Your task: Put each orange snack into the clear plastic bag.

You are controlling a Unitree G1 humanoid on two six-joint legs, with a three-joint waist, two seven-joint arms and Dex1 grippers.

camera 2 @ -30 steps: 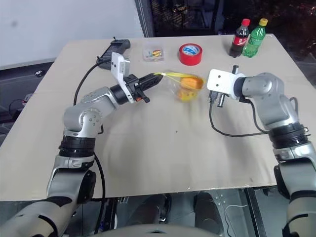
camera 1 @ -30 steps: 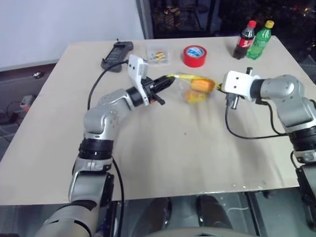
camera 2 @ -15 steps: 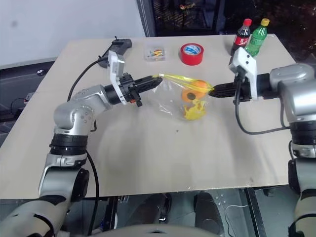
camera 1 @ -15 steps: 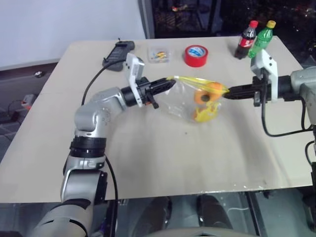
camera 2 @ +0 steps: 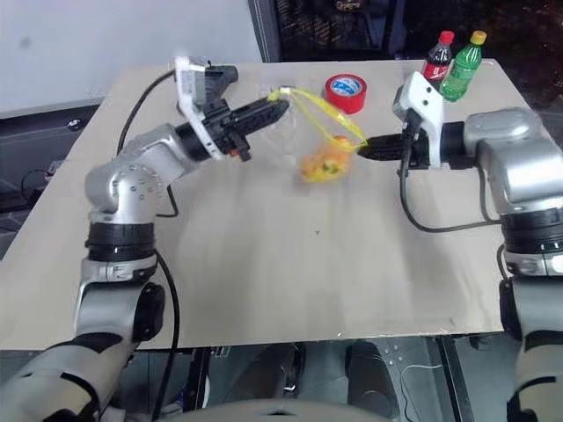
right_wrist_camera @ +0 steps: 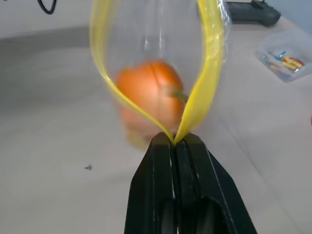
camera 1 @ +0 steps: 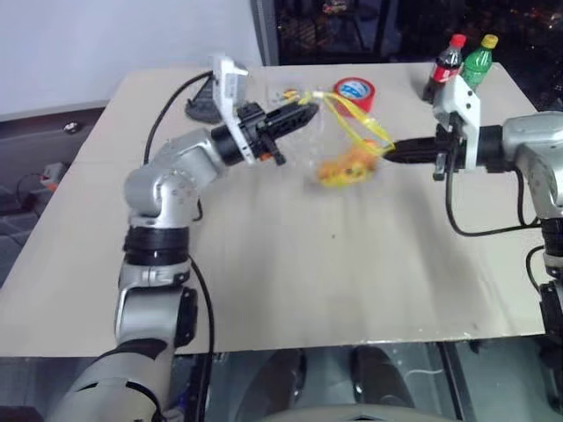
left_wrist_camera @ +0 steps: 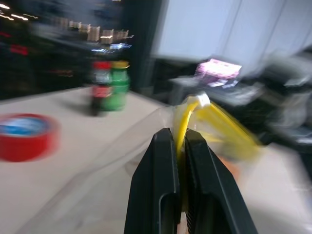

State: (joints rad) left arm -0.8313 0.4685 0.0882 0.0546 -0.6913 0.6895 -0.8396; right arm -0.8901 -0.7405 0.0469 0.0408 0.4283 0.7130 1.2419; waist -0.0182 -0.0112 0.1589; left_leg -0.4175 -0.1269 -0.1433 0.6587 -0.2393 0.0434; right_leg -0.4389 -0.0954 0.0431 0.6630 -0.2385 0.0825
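Note:
Next, my right gripper lets go of the clear plastic bag on the bare table [camera 1: 357, 179] in front of the red tape roll. The bag still hangs above the table's back middle.
The clear plastic bag [camera 1: 339, 132] hangs in the air over the back middle of the table, stretched between both grippers by its yellow seal strip [right_wrist_camera: 204, 83]. My left gripper [camera 1: 303, 111] is shut on the strip's left end, with the strip pinched between its fingers [left_wrist_camera: 165, 161]. At the other end my right gripper [camera 1: 392, 151] is shut on the strip where its two sides meet [right_wrist_camera: 174, 139]. The orange vegetables [camera 2: 324, 164] sag inside the bag's bottom, blurred together. One orange vegetable [right_wrist_camera: 148, 95] sits just behind the open mouth.
A red tape roll [camera 1: 354, 90] lies behind the bag. A cola bottle [camera 1: 449, 63] and a green bottle [camera 1: 478, 58] stand at the back right corner. A small clear box [right_wrist_camera: 287, 61] and a black device [right_wrist_camera: 253, 12] with a cable are at the back left.
Both grippers have risen and drawn back with the bag. The right wrist has turned and then brought the strip's end a little to the left, opening the mouth. The vegetables have swung lower in the bag.

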